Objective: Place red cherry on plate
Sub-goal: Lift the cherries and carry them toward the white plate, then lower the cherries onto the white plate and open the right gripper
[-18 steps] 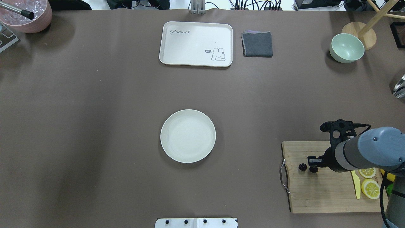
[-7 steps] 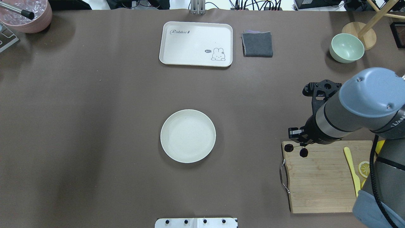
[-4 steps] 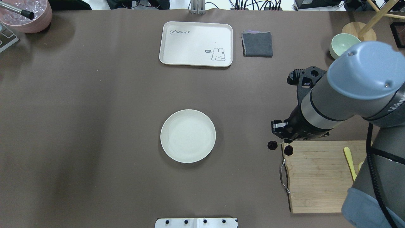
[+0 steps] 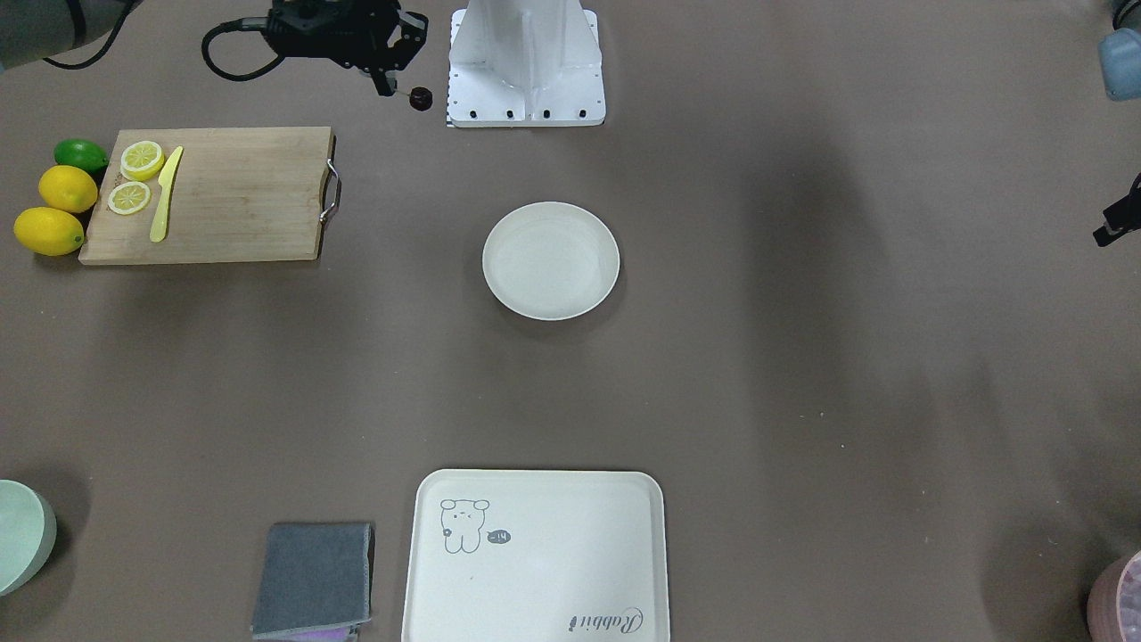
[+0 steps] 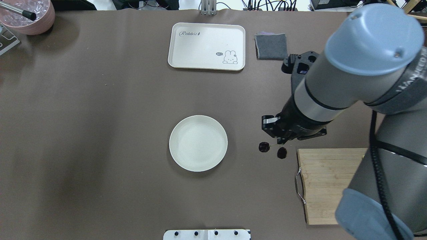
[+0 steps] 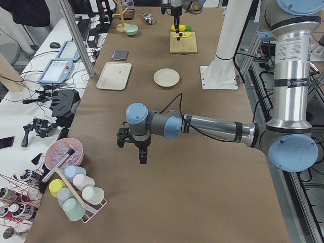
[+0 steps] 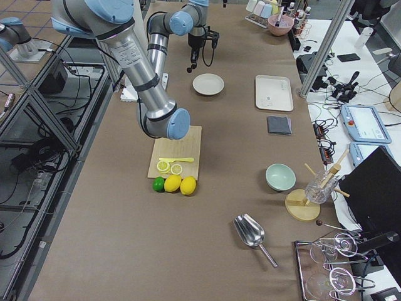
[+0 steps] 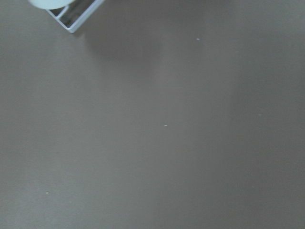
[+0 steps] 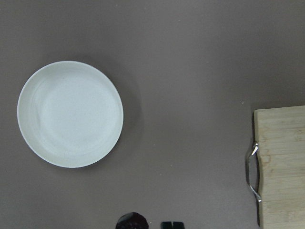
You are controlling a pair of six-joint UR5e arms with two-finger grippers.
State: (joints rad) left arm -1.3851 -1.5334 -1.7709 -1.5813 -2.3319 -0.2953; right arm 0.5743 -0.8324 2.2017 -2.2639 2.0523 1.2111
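My right gripper should release the red cherry in the middle of the cream-white plate (image 4: 558,256) (image 9: 66,119). The cherry now hangs above bare table.
The red cherry (image 5: 264,147) is a dark pair on thin stems, hanging from my right gripper (image 5: 282,142), which is shut on the stems. It hangs above bare table between the cutting board (image 5: 333,186) and the plate (image 5: 198,143), apart from both. The plate is round, cream-white and has nothing on it. The right wrist view shows the plate (image 9: 70,113) at upper left and one cherry (image 9: 132,222) at the bottom edge. In the front-facing view the cherry (image 4: 420,98) dangles beside the robot base. My left gripper (image 6: 142,157) hovers far off over bare table; I cannot tell its state.
On the cutting board (image 4: 214,192) lie lemon slices (image 4: 142,159) and a yellow knife (image 4: 166,192); whole lemons (image 4: 49,230) and a lime (image 4: 80,153) sit beside it. A rabbit tray (image 5: 206,46), a grey cloth (image 5: 271,46) and a pink bowl (image 5: 26,15) are at the far side.
My right gripper has lifted the cherry off the cutting board and carried it left, past the board's edge, toward the plate. The plate has not moved.
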